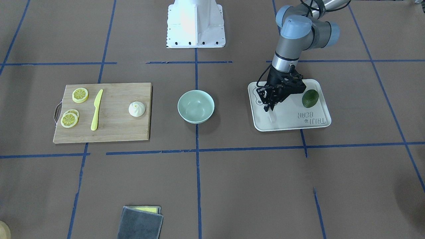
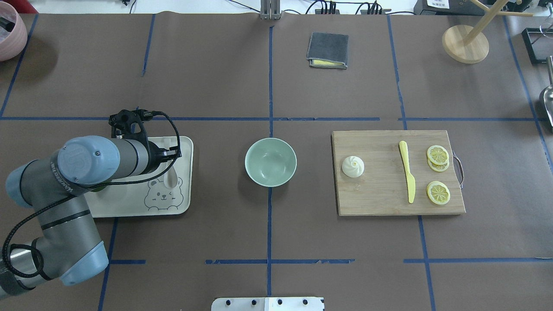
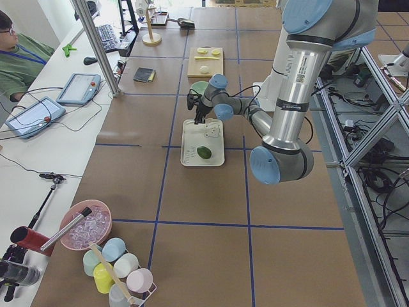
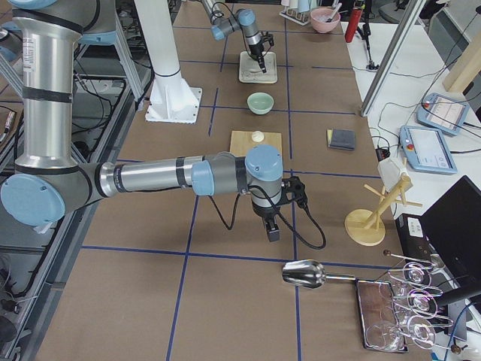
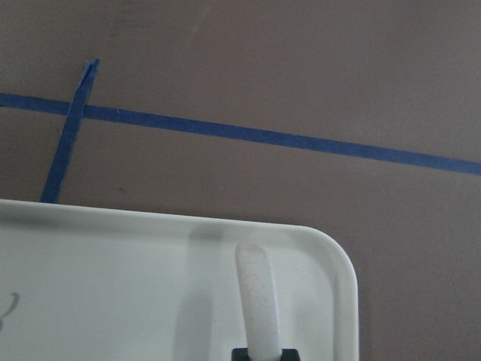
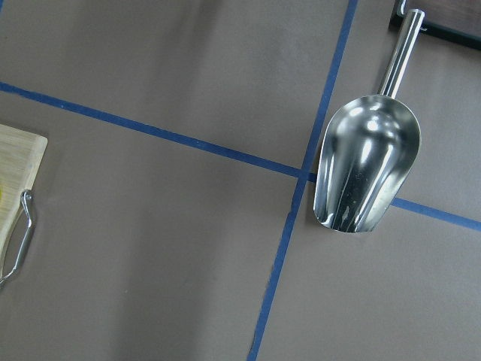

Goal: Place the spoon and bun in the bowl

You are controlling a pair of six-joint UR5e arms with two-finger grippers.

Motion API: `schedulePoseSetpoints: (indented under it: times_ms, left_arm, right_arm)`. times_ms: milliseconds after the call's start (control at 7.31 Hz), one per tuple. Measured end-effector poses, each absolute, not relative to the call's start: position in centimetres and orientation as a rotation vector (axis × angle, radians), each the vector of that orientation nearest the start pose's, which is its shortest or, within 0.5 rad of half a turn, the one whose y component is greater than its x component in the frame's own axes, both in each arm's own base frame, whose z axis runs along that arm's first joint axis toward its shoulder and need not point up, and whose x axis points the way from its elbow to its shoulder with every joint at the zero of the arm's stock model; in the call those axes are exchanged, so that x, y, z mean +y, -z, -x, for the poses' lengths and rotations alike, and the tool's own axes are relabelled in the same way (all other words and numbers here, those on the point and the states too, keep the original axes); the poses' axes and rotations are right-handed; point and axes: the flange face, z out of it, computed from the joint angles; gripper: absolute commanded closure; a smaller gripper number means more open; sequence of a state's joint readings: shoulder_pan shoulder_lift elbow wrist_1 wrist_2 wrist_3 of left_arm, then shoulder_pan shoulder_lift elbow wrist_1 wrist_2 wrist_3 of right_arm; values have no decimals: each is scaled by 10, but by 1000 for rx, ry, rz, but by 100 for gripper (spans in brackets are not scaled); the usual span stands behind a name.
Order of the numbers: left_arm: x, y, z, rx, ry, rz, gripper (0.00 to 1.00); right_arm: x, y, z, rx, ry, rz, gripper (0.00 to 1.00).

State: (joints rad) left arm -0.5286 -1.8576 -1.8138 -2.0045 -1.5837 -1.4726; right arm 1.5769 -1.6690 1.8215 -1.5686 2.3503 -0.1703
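Note:
My left gripper has the off-white spoon, which still lies on the white bear tray. Next, I let go of it inside the mint-green bowl, so that it leans on the bowl's rim (image 1: 204, 112) towards the tray.
The off-white spoon (image 1: 272, 117) is held in my left gripper above the white bear tray (image 1: 292, 124). My left gripper (image 1: 269, 108) points down over it. In the left wrist view the two fingertips (image 5: 239, 353) sit tight on either side of the spoon handle (image 5: 255, 293), so the gripper is shut on it. The mint-green bowl (image 1: 196, 119) stands empty at mid-table and also shows in the overhead view (image 2: 248, 162). The white bun (image 1: 136, 109) sits on the wooden board (image 1: 116, 131). My right gripper (image 4: 272, 233) hovers far from these things over bare table; I cannot tell whether it is open.
A dark green fruit (image 1: 310, 98) lies on the tray beside the gripper. A yellow knife (image 1: 96, 109) and lemon slices (image 1: 80, 95) share the board. A grey cloth (image 2: 327, 49) lies at the far side. A metal scoop (image 6: 364, 169) lies under the right wrist.

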Motion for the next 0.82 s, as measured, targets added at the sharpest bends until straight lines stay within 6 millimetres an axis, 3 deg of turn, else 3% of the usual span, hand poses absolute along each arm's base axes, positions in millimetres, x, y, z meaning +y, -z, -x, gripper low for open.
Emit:
schedulePoseSetpoints:
  times_ms: [137,410,684,821]
  left_arm:
    - [-424,-322,-459,962,525,-274,100]
    - [-442,-255,-492,992,737,-225,100]
    - [-437,-194,-529,978,814,-165,100]
    - [-430,-182,-552,960,814,-155,100]
  right_arm:
    - [-455,-580,-66,-764,216,-216,0]
    - [-455,-580,-66,-764,217,-217,0]
    - [-455,-580,-66,-765,216,-216,0]
    - [-455,-580,-66,-765,216,-216,0]
